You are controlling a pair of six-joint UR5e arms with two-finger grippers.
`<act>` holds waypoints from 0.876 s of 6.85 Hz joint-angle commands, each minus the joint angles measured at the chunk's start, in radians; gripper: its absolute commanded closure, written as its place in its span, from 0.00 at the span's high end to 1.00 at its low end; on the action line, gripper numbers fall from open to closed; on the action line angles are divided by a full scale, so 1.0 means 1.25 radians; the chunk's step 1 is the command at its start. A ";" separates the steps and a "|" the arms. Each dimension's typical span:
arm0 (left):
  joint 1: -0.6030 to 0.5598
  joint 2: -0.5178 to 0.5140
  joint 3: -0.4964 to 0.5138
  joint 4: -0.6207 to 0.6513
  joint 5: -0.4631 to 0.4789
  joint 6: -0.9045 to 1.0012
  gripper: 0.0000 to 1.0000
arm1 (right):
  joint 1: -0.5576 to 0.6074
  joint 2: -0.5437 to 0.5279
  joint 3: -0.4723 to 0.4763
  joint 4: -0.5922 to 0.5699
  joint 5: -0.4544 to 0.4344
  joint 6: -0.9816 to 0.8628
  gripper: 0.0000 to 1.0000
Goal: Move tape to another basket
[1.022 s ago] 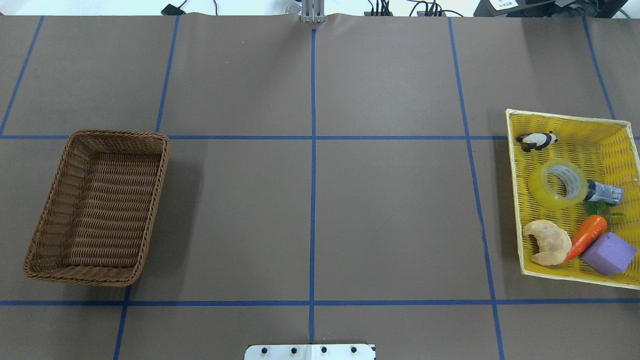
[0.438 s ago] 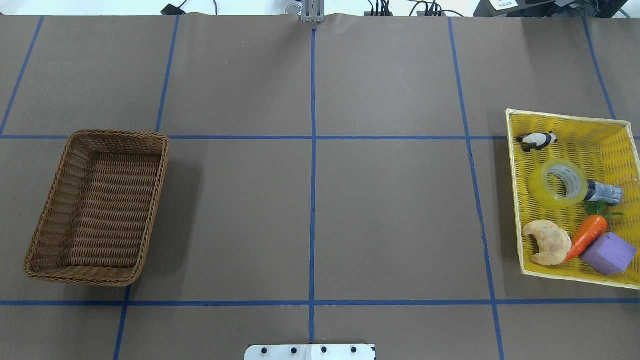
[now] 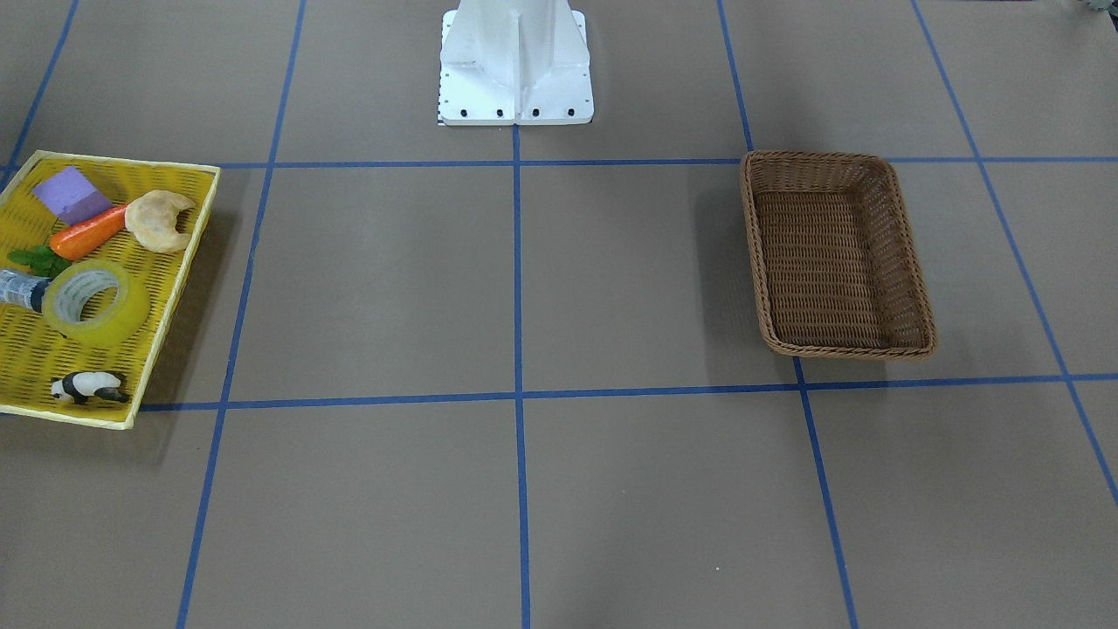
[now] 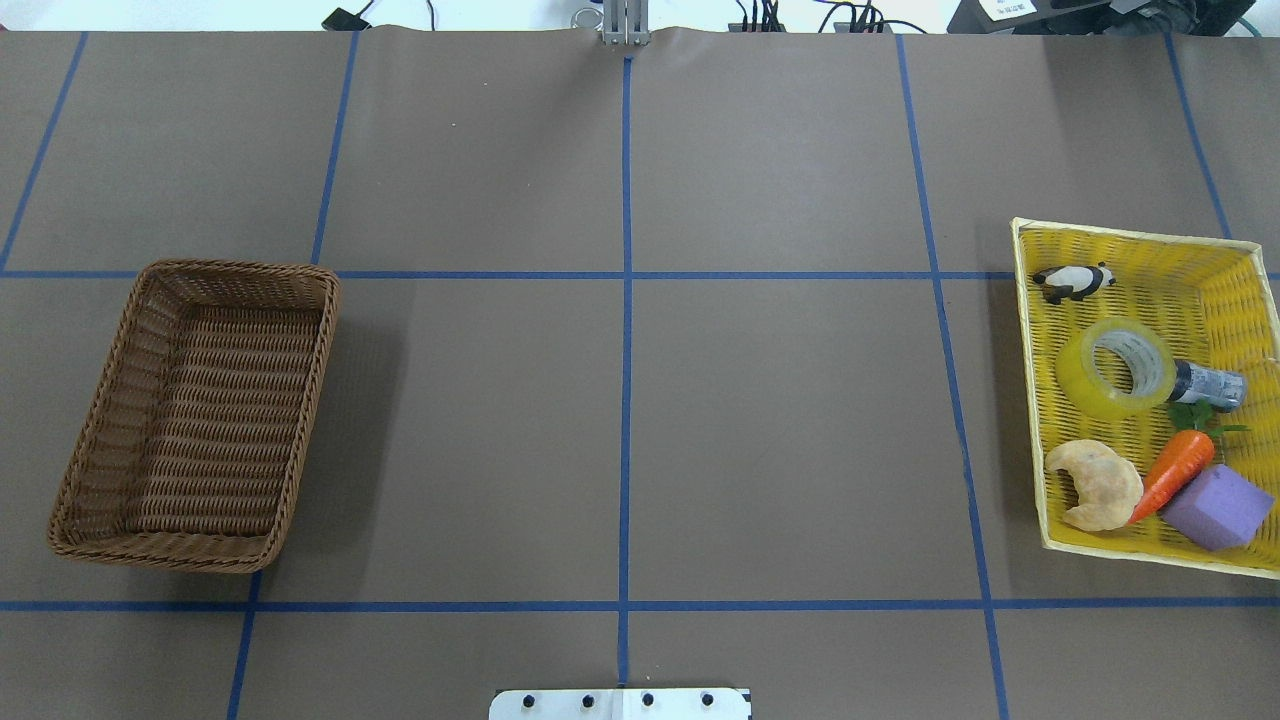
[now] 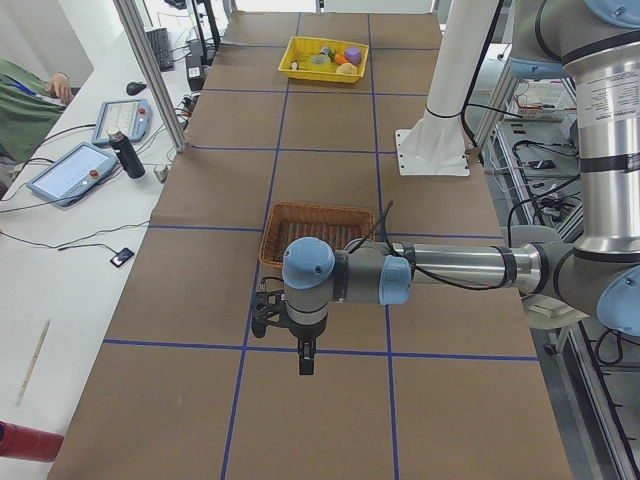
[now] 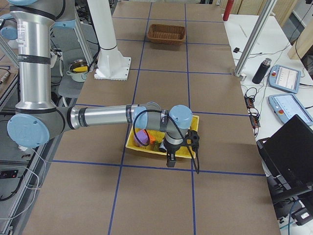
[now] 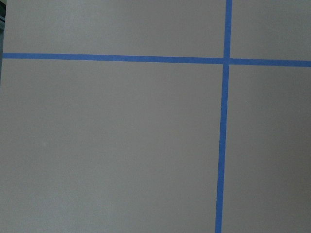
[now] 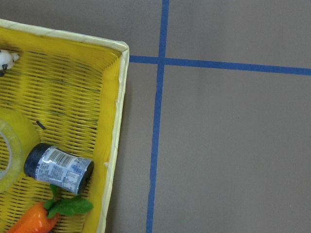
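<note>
Next, my right gripper closes on the tape's side [image 3: 59, 314] [image 8: 12, 134] beside the small can, toward the panda figure, with one finger inside the hole of the roll.
The tape [image 4: 1077, 378], a translucent yellow roll with a whitish core, lies in the yellow mesh tray [image 4: 1130, 235] at the table's right; it also shows in the front view [image 3: 120, 313] and partly in the right wrist view [image 8: 9, 155]. The brown wicker basket [image 4: 235, 268] stands empty at the left [image 3: 838, 351]. The right gripper [image 6: 169, 160] hangs over the tray's outer edge. The left gripper [image 5: 305, 360] hangs past the wicker basket [image 5: 318, 212], over bare table. Both show only in side views, so I cannot tell whether they are open or shut.
In the tray with the tape lie a panda figure [image 4: 1073, 282], a small can [image 4: 1210, 384] touching the roll, a carrot [image 4: 1172, 473], a croissant [image 4: 1095, 485] and a purple block [image 4: 1215, 507]. The robot's white base [image 3: 515, 61] stands mid-table.
</note>
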 commanded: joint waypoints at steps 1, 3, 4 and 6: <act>0.000 0.000 -0.006 0.001 -0.006 0.000 0.98 | 0.000 -0.001 0.019 -0.001 0.004 0.000 1.00; 0.000 -0.010 -0.004 -0.003 -0.009 -0.007 0.98 | 0.000 0.001 0.043 0.000 0.003 -0.003 1.00; 0.000 -0.011 -0.011 -0.004 -0.009 -0.009 0.98 | -0.001 0.034 0.044 -0.002 -0.002 -0.007 1.00; 0.000 -0.036 -0.012 -0.004 -0.009 -0.003 0.98 | -0.004 0.044 0.033 -0.003 0.008 0.000 1.00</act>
